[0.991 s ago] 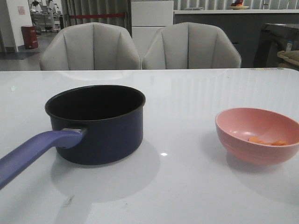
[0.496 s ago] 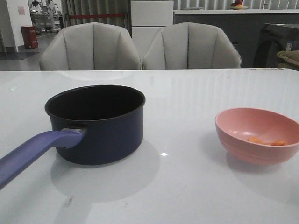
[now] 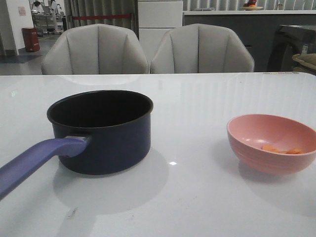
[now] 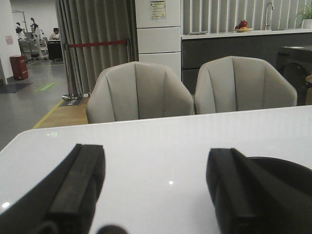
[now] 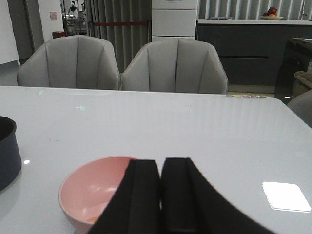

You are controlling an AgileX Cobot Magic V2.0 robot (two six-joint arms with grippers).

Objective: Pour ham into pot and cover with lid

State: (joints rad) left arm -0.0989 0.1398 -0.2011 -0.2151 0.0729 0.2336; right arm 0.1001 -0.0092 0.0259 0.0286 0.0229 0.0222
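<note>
I should next grasp the pink bowl with my right gripper by the bowl's rim (image 3: 310, 127) on the side farthest from the navy pot.
The navy pot (image 3: 106, 136) with a black inside stands left of centre on the white table, its purple-blue handle (image 3: 34, 163) pointing to the front left. A pink bowl (image 3: 271, 143) at the right holds a few orange ham slices (image 3: 282, 149). The lid is out of view. My left gripper (image 4: 156, 165) is open and empty above bare table, with the pot's rim (image 4: 287, 165) just behind its right finger. My right gripper (image 5: 161, 168) is shut and empty, on the near side of the pink bowl (image 5: 92, 192). Neither gripper shows in the front view.
Two grey chairs (image 3: 96, 49) (image 3: 202, 49) stand behind the table's far edge. The pot's wall shows at the edge of the right wrist view (image 5: 7, 151). A bright light patch (image 5: 285, 196) lies on the table to the right of the bowl.
</note>
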